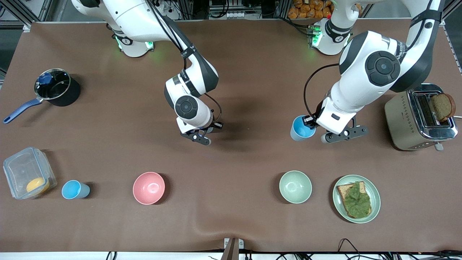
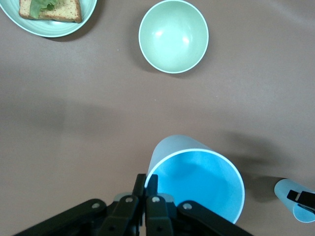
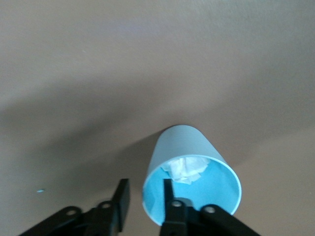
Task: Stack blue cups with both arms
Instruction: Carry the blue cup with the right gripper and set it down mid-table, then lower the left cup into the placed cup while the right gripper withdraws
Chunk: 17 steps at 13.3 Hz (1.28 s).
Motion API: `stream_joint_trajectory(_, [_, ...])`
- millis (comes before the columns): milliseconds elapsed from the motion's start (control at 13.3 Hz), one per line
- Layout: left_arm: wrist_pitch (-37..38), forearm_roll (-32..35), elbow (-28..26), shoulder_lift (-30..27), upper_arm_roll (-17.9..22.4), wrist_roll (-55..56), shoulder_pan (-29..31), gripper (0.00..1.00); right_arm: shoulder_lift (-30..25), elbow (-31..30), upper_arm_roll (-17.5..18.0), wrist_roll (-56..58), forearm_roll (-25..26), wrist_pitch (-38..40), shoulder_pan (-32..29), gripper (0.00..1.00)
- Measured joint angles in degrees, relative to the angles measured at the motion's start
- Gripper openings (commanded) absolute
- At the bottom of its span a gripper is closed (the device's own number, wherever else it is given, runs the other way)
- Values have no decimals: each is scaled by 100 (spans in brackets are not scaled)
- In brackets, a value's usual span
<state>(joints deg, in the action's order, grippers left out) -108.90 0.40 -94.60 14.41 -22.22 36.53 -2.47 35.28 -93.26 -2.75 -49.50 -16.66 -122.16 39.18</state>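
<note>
My left gripper is going to let go of its blue cup inside the blue cup at my right gripper's fingers [image 1: 204, 119] [image 2: 300, 206], in the middle of the table.
My left gripper [image 1: 309, 122] [image 2: 146, 183] is shut on the rim of a blue cup [image 1: 301, 128] [image 2: 197, 182], which tilts a little beside the toaster's end of the table. My right gripper [image 1: 204, 134] [image 3: 145, 184] is open at mid-table, with one finger inside a second blue cup [image 3: 189, 147] and the other outside its wall, apart from it. That cup holds a crumpled white scrap [image 3: 184, 169], is mostly hidden in the front view, and also shows in the left wrist view [image 2: 290, 196]. A third blue cup [image 1: 74, 189] stands alone beside a clear container.
A pink bowl [image 1: 148, 187] and a pale green bowl [image 1: 295, 186] [image 2: 173, 37] stand nearer the front camera. A green plate [image 1: 375, 191] [image 2: 83, 19] holds bread with lettuce. A toaster [image 1: 418, 117], a black pot [image 1: 57, 86] and a clear container [image 1: 27, 173] sit at the table's ends.
</note>
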Motion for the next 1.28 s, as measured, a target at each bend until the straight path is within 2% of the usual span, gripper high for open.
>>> stream_joint_trajectory(226, [0,0,0,4,-2,97,-27,0,-69,666,-203,67,6,999,-194,100])
stream_joint_trajectory(377, [0,0,3,8,-13,374,-122,0,-263,1034,-248,503,14,1760,-648,100])
stream_joint_trajectory(527, [-2,0,5,48,-28,890,-363,0,-525,1087,-270,1116,230,2220,-1095,100])
stream_joint_trajectory(678, [-96,0,27,177,-44,1621,-780,0,-683,1086,-291,1778,704,2595,-1459,100])
stream_joint_trajectory(829, [-298,0,208,413,-51,2480,-1308,0,-772,1086,-312,2498,875,2845,-1816,100])
stream_joint_trajectory(1055, [-714,31,795,990,-32,3798,-2183,0,-998,1032,-334,3396,1033,2980,-2380,100])
stream_joint_trajectory(1281, [-1199,546,1253,1679,14,5031,-2997,0,-1616,706,-325,3975,1384,2989,-2871,100])
